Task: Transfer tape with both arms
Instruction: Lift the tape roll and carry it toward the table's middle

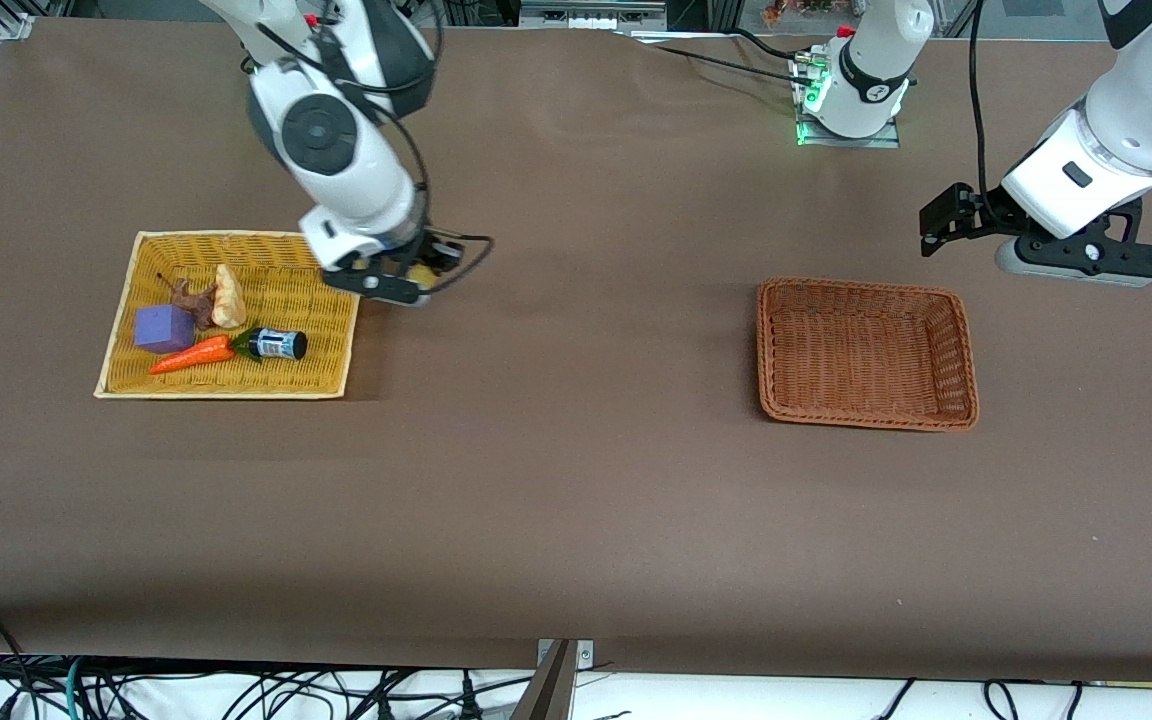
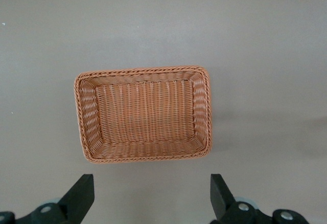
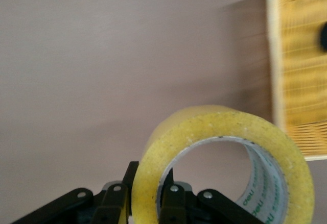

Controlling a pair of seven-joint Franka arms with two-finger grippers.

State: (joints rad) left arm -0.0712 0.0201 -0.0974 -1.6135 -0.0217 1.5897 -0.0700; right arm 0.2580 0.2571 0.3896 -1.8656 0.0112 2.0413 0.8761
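Note:
My right gripper has a spot to aim for on the brown tabletop about midway (image 1: 554,331) between the yellow tray and the brown basket. It will let go of the tape, now held in the air over the table, there.
My right gripper (image 1: 406,275) is shut on the tape (image 1: 423,272), a yellowish translucent ring. It holds the tape in the air over the table, just off the edge of the yellow wicker tray (image 1: 236,236) that faces the left arm's end. In the right wrist view the fingers pinch the wall of the tape (image 3: 225,127), one finger inside the hole and one outside, at my right gripper (image 3: 150,175). My left gripper (image 1: 941,225) is open and empty. It waits above the table beside the brown basket (image 1: 861,285), which shows in the left wrist view (image 2: 143,71) past my left gripper (image 2: 152,193).
The yellow tray, also in the right wrist view (image 3: 296,81), holds a purple cube (image 1: 164,328), a carrot (image 1: 192,354), a small dark bottle (image 1: 276,344), a brown figure (image 1: 194,298) and a pale piece (image 1: 229,296). Nothing lies in the brown basket. Brown tabletop lies between tray and basket.

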